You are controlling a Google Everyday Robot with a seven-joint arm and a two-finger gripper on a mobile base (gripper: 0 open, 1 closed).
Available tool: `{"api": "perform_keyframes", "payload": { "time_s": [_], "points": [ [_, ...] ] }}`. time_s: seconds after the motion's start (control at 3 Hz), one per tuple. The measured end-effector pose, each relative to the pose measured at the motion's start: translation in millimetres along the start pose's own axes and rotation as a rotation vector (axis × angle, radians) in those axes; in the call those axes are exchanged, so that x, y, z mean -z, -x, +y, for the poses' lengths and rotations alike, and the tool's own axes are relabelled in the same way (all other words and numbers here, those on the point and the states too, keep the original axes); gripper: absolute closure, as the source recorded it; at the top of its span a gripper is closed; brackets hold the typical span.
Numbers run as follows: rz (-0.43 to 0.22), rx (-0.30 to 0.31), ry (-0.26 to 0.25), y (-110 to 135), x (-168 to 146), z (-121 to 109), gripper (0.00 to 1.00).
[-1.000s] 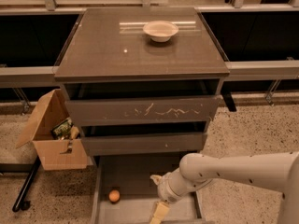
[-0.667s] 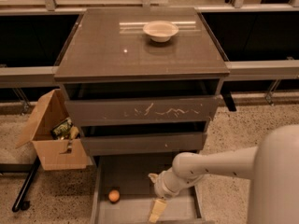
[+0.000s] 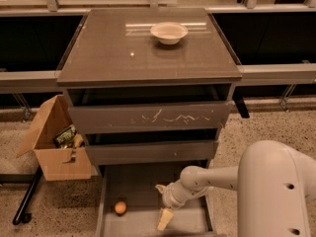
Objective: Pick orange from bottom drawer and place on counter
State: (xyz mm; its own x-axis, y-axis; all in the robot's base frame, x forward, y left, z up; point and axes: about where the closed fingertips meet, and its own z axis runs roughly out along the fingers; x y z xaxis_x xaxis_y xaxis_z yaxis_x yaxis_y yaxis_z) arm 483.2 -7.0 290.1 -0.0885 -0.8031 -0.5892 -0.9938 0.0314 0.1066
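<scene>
The orange in the open bottom drawer is next for my gripper, which should move over to it and close around the orange's middle [image 3: 120, 208].
The orange [image 3: 120, 208] lies on the floor of the open bottom drawer [image 3: 140, 181], near its left wall and front. My gripper [image 3: 161, 204] is down inside the same drawer, to the right of the orange and apart from it. It is open and empty, with one pale yellow fingertip [image 3: 164, 219] pointing down toward the front. The counter [image 3: 123, 48] is the glossy top of the cabinet, above the drawers.
A white bowl [image 3: 169, 32] stands on the counter at the back. The scratched top drawer [image 3: 148, 117] and the middle drawer [image 3: 153, 152] stick out a little above the bottom one. An open cardboard box [image 3: 52, 149] and a black pole [image 3: 27, 201] are on the floor at left.
My gripper has shifted a little to the left inside the bottom drawer, closer to the orange. My arm's large link now fills the lower right. The orange has not moved.
</scene>
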Motion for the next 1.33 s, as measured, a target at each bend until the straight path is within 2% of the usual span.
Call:
{"api": "perform_keyframes", "payload": {
  "time_s": [0.33, 1.33],
  "points": [
    [-0.064, -0.002, -0.009, -9, -39, -18, 0.0],
    [-0.227, 0.036, 0.017, 8, -151, -44, 0.0]
  ]
}}
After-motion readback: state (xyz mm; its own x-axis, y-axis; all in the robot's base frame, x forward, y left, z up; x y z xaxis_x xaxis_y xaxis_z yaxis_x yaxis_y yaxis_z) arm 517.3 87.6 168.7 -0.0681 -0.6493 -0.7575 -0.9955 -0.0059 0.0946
